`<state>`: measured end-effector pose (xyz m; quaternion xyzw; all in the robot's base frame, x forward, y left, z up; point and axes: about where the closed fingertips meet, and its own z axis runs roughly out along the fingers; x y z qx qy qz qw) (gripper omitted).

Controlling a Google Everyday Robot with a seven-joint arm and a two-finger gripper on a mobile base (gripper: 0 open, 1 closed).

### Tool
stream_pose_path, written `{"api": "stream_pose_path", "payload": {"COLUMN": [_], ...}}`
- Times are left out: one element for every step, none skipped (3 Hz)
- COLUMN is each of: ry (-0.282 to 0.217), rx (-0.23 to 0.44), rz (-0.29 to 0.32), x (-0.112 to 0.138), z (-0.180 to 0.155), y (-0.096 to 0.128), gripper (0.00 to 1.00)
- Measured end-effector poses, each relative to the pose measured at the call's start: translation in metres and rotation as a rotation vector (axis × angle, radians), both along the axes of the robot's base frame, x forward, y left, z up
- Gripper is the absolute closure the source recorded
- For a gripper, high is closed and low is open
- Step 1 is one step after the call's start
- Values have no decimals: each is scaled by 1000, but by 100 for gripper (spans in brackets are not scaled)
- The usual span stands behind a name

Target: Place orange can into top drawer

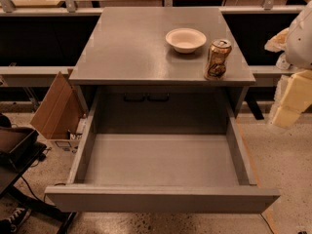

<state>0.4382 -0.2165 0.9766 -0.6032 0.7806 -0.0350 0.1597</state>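
The orange can's silver top should stay clear, so my gripper will next move to the middle of the orange can's body point(217, 59) and close on it there.
The orange can point(217, 59) stands upright on the flat grey cabinet top point(131, 48), near its front right corner. It has an orange-gold and brown body and a silver top. The top drawer point(161, 197) is pulled fully open below the cabinet top, and its inside is bare. My gripper point(288, 101) shows as pale yellow blocky parts at the right edge of the view, below the white arm point(301, 33). It is to the right of the cabinet, apart from the can, and holds nothing that I can see.
A white bowl point(185, 39) sits on the cabinet top just left of and behind the can. A cardboard box point(57, 106) leans on the floor at the cabinet's left. A dark cart point(14, 152) stands at the lower left. Benches run along the back.
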Motion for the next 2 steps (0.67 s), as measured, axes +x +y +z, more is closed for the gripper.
{"api": "stream_pose_path", "payload": {"ry": [0,-18], "rx": [0,90], "rz": [0,-19], "x": [0,13], "z": [0,-4], "y": [0,2], "gripper": [0,0]}}
